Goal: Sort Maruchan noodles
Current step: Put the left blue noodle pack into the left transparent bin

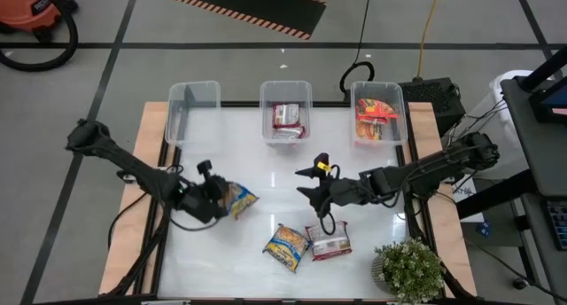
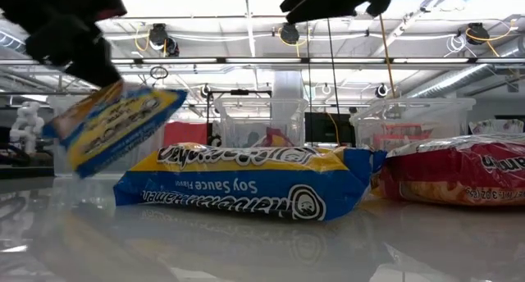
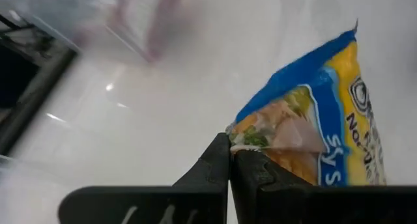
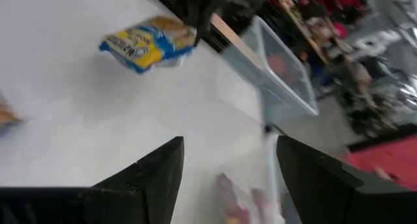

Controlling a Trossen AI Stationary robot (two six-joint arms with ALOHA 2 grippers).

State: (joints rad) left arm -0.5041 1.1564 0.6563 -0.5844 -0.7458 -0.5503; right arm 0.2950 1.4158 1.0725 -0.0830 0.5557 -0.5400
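Note:
Next, I let go of the blue-and-yellow noodle packet with my left gripper inside the bare clear bin [image 1: 201, 121] along the table's far edge.
My left gripper [image 1: 215, 197] is shut on a blue-and-yellow noodle packet [image 1: 238, 199], which the low view shows in the air [image 2: 111, 128]. My right gripper [image 1: 312, 186] hovers open above the table's middle [image 4: 228, 155] and touches nothing. A second blue-and-yellow packet [image 1: 286, 246] and a maroon packet [image 1: 330, 244] lie flat on the table near its near edge. The middle bin [image 1: 285, 97] holds two maroon-and-white packets [image 1: 288, 119]. The right bin [image 1: 400, 105] holds orange-red packets [image 1: 376, 117]. The left bin [image 1: 193, 97] looks bare. My left gripper pinches the blue-and-yellow packet between its two fingers [image 3: 218, 160] at one end's crimped edge, near a corner [image 3: 251, 138]. The packet is lifted clear of the table and hangs tilted [image 2: 111, 128], reaching away from the fingers toward the table's right.
Three clear bins stand in a row along the table's far edge. A small potted plant [image 1: 409, 268] sits at the near right corner. Bare white tabletop [image 1: 239, 154] lies between the bins and the grippers.

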